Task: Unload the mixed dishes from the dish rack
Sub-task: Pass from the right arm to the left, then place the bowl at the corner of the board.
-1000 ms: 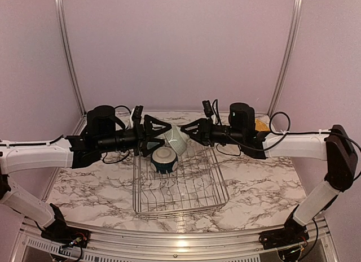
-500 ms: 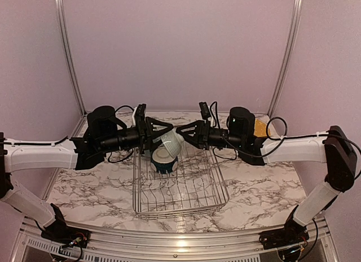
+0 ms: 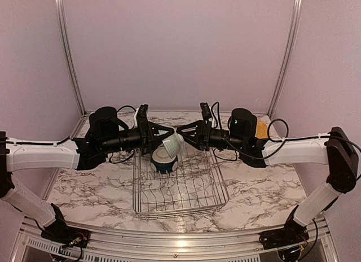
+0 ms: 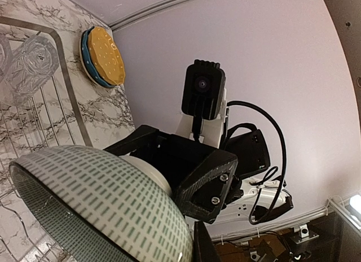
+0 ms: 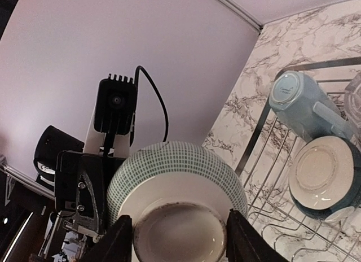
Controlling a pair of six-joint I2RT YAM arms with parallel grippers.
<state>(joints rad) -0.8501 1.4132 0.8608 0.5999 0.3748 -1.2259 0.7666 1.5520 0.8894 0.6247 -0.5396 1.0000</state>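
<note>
My left gripper should set the grey-green bowl down on the marble table (image 3: pixel 91 146), in the space between the dish rack and my left gripper's side.
A grey-green bowl (image 3: pixel 172 142) with a fine dash pattern hangs tilted above the far end of the dish rack (image 3: pixel 221 199), between both arms. My left gripper (image 3: pixel 168 135) is shut on its rim; one dark finger (image 4: pixel 204 246) lies against the bowl's wall (image 4: pixel 96 194). My right gripper (image 5: pixel 179 237) is open, its fingers (image 5: pixel 119 240) flanking the bowl's foot ring (image 5: pixel 177 231) with a thin gap. In the rack lie a dark-teal-and-white bowl (image 3: pixel 164 159), a light blue mug (image 5: pixel 302 107) and a clear glass (image 4: pixel 31 59).
A yellow plate (image 4: pixel 107 56) is stacked on a blue one on the marble table beyond the rack's far right corner, behind the right arm (image 3: pixel 260 126). The rack's near half shows bare wire and upright prongs (image 3: pixel 180 191). Purple walls close in the back and sides.
My left gripper moved right and shut on the bowl's rim. The right gripper's jaws widened around the foot ring. The bowl shifted slightly left and up.
</note>
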